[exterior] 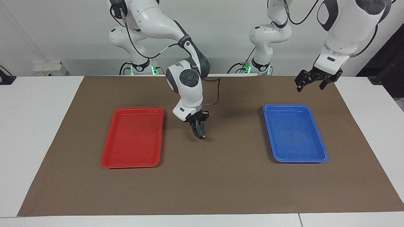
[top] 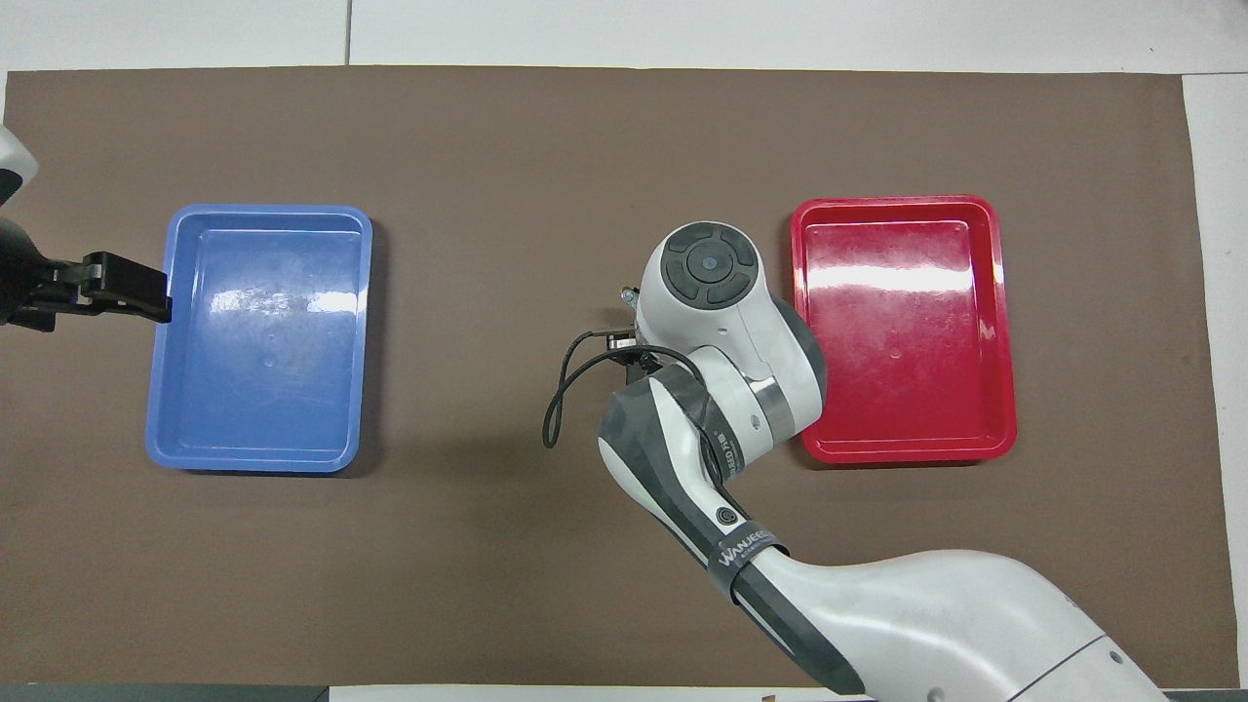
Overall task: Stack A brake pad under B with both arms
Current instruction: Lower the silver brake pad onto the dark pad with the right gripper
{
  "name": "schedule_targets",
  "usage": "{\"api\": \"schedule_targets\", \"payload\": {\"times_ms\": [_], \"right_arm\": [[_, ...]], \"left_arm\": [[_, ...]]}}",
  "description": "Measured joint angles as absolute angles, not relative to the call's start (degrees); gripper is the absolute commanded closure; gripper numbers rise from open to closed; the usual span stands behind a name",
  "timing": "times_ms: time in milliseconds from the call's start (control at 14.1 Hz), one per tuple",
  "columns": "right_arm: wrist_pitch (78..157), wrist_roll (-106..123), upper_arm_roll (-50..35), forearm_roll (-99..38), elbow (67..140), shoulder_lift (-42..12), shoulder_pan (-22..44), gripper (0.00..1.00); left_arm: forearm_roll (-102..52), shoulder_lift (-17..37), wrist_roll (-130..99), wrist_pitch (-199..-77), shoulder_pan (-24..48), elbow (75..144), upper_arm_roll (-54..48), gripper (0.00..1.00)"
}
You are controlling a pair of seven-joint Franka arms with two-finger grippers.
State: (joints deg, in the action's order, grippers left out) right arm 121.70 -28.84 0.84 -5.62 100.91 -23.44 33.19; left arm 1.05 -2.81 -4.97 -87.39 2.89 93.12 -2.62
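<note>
The robot's right gripper needs to release B on top of the A brake pad (top: 645, 365), between the blue tray and the red tray, nearer the red tray.
B (exterior: 199, 131), the long black crescent pad, hangs point-down from my right gripper (exterior: 197, 123), which is shut on its upper end. It is low over the brown mat (exterior: 221, 183), midway between the two trays. Its pale end (top: 630, 294) peeks out beside the right wrist in the overhead view. The A brake pad is hidden: the right arm covers that spot from above, and B and the gripper stand before it in the facing view. My left gripper (exterior: 310, 85) (top: 146, 292) is open and holds nothing. It is raised at the left arm's end of the table, beside the blue tray.
An empty red tray (exterior: 132, 164) (top: 897, 453) lies toward the right arm's end of the mat. An empty blue tray (exterior: 296, 160) (top: 253, 463) lies toward the left arm's end. White table borders the mat on all sides but the robot's, where the mat reaches the table's edge.
</note>
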Motion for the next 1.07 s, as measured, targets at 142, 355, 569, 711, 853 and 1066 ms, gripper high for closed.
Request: {"api": "schedule_targets", "payload": {"times_ms": [142, 355, 569, 711, 853, 1066], "right_arm": [[122.47, -29.26, 0.83, -5.62, 102.16, -23.56, 33.97, 1.00], [122.75, -29.57, 0.83, -5.62, 102.64, -23.56, 34.29, 1.00], [124.27, -29.68, 0.83, -5.62, 102.99, -23.89, 34.30, 1.00], [125.01, -29.79, 0.84, -5.62, 103.09, -24.09, 34.30, 1.00], [125.29, -29.82, 0.86, -5.62, 103.10, -24.10, 34.29, 1.00], [126.17, -29.82, 0.95, -5.62, 103.32, -24.10, 34.21, 1.00]], "left_arm": [[0.73, -3.52, -4.51, -86.59, 4.14, 93.12, -1.19, 0.00], [0.66, -3.50, -4.47, -86.56, 4.37, 93.16, -1.13, 0.00], [0.65, -3.47, -4.45, -86.56, 4.39, 93.21, -1.05, 0.00], [0.65, -3.47, -4.45, -86.56, 4.39, 93.26, -1.05, 0.00], [0.64, -3.43, -4.45, -86.55, 4.40, 93.31, -1.04, 0.00], [0.63, -3.38, -4.45, -86.55, 4.40, 93.31, -1.04, 0.00]]}}
